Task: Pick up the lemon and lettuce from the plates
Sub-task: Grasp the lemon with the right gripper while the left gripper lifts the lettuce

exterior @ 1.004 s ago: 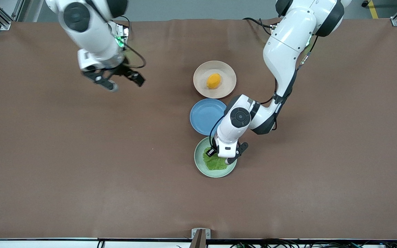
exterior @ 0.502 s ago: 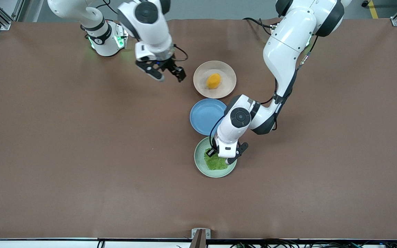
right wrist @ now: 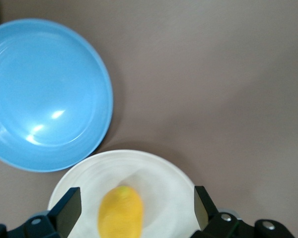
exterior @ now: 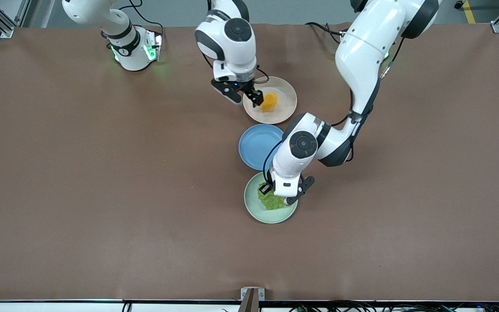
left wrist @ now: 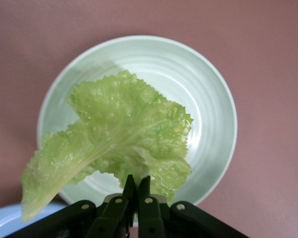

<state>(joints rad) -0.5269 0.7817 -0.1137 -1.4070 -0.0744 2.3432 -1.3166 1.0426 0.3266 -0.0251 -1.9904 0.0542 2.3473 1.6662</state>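
Note:
My right gripper will next close on the middle of the lemon (exterior: 269, 102) (right wrist: 120, 214) on the beige plate, setting its fingers against the long sides of the lemon.
The lettuce (exterior: 270, 202), a crinkly green leaf, is pinched at one edge by my left gripper (exterior: 277, 198), which is shut on it over the mint green plate (exterior: 250, 203). The left wrist view shows the lettuce (left wrist: 124, 134) spreading from the shut left gripper (left wrist: 137, 181) above the mint plate (left wrist: 208, 99). The yellow-orange lemon (exterior: 269, 101) lies on the beige plate (exterior: 286, 93). My right gripper (exterior: 246, 99) hangs open over that plate's edge beside the lemon. Seen from the right wrist, the lemon (right wrist: 120, 213) lies between the spread fingers of the right gripper (right wrist: 135, 206) on the beige plate (right wrist: 164, 171).
A blue plate (exterior: 256, 147) with nothing on it sits between the two other plates, touching both; it also shows in the right wrist view (right wrist: 44, 94). Brown table cloth (exterior: 102, 195) spreads wide around the plates.
My right arm has swung from its end of the table to over the beige plate, gripper still open. My left gripper has shut on the lettuce and the leaf has shifted with it.

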